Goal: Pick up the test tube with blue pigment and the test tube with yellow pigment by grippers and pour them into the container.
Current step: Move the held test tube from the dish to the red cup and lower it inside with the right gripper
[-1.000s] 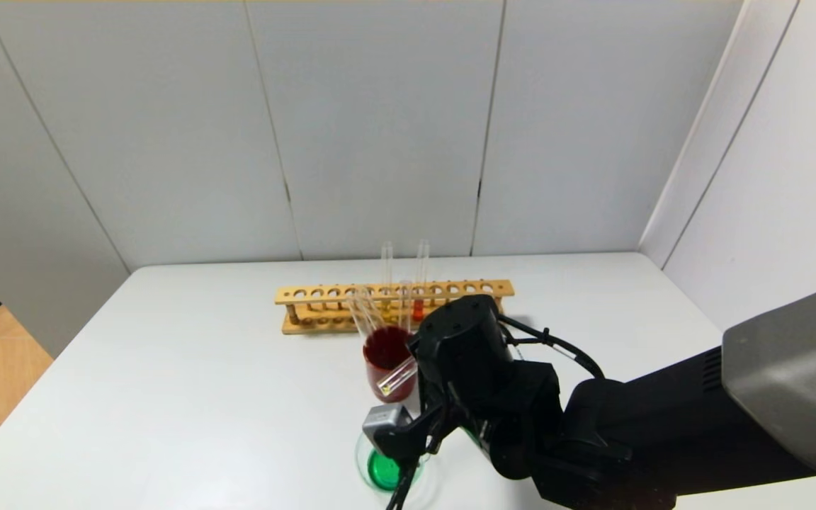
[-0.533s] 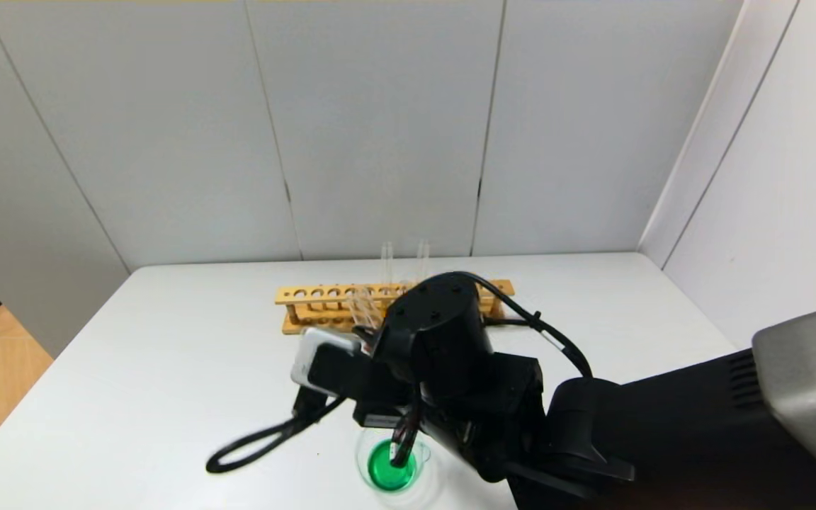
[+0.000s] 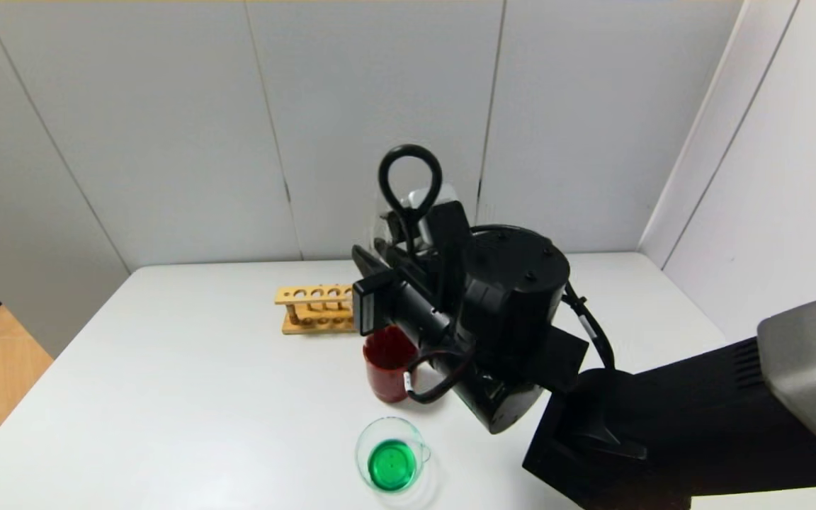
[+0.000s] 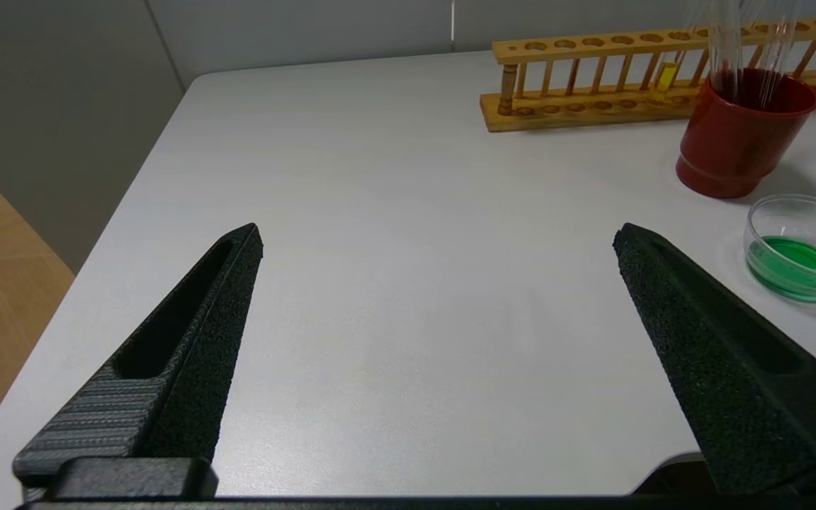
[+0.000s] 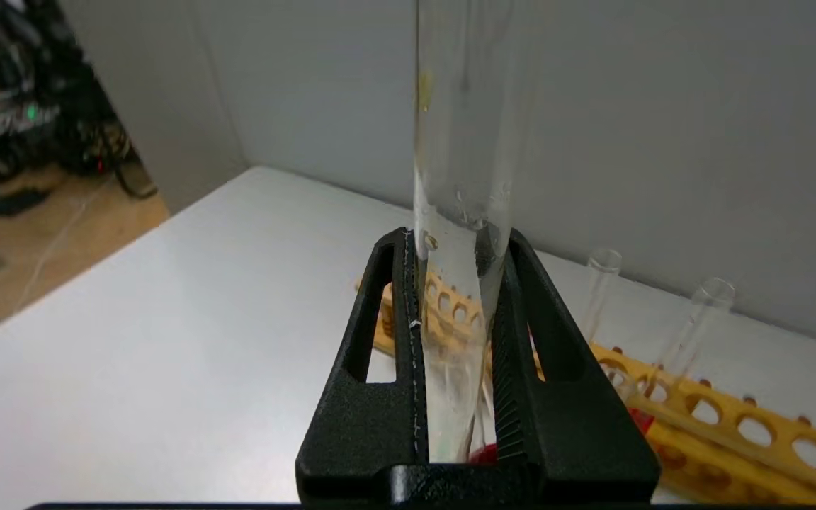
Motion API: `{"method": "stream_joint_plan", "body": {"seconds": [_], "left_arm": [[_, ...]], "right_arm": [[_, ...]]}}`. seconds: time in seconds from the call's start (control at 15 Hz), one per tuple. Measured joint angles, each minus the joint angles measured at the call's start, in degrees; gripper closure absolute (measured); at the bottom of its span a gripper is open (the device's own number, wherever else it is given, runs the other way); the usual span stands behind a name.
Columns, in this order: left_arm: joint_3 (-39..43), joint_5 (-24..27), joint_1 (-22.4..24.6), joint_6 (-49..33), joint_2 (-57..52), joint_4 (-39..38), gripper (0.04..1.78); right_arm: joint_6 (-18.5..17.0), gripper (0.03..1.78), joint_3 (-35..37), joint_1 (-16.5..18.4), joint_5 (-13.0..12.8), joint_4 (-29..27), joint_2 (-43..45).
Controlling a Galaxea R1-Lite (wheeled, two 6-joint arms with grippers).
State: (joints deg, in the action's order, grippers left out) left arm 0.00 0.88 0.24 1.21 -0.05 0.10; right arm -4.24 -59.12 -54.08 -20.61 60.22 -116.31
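I need to set the clear test tube inside the dark red cup [image 3: 405,336] with my right gripper, leaning toward the wooden rack.
My right gripper [image 3: 387,258] [image 5: 457,237] is raised above the dark red cup [image 3: 387,368] and shut on a clear test tube [image 5: 461,163], held upright. The tube holds only yellow droplets on its wall. The container [image 3: 390,460] [image 4: 801,244], a low glass beaker, stands in front of the cup and holds green liquid. No tube with blue liquid shows. My left gripper [image 4: 438,230] is open and empty over bare table, left of the beaker; it is out of the head view.
A wooden rack [image 3: 314,308] [image 4: 635,78] stands behind the cup, partly hidden by my right arm. Two clear tubes [image 5: 702,312] stand in it, one with yellow liquid [image 4: 665,74]. Empty clear tubes [image 4: 723,42] lean in the cup.
My right gripper has swung up from the beaker and now sits higher, above the red cup. The held tube has gone from tipped to upright.
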Motion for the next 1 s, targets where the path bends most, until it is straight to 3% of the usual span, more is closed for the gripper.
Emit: {"method": "stream_joint_plan", "body": {"seconds": [0.27,0.47,0.6,1.0], "left_arm": [[0.00,-0.02,0.00,0.02,0.00,0.00,0.07],[0.00,0.00,0.00,0.00,0.00,0.00,0.07],[0.00,-0.02,0.00,0.00,0.00,0.00,0.07],[0.00,-0.02,0.00,0.00,0.00,-0.02,0.07]], "right_arm": [[-8.81,1.47,8.55,2.15,-2.36,4.66,-0.69],[-9.59,1.47,10.36,3.34,-3.69,8.35,-2.35],[-11.15,1.47,9.74,4.24,-4.05,9.07,-3.60],[-11.39,1.47,5.49,5.79,-3.91,9.16,-7.75]]}}
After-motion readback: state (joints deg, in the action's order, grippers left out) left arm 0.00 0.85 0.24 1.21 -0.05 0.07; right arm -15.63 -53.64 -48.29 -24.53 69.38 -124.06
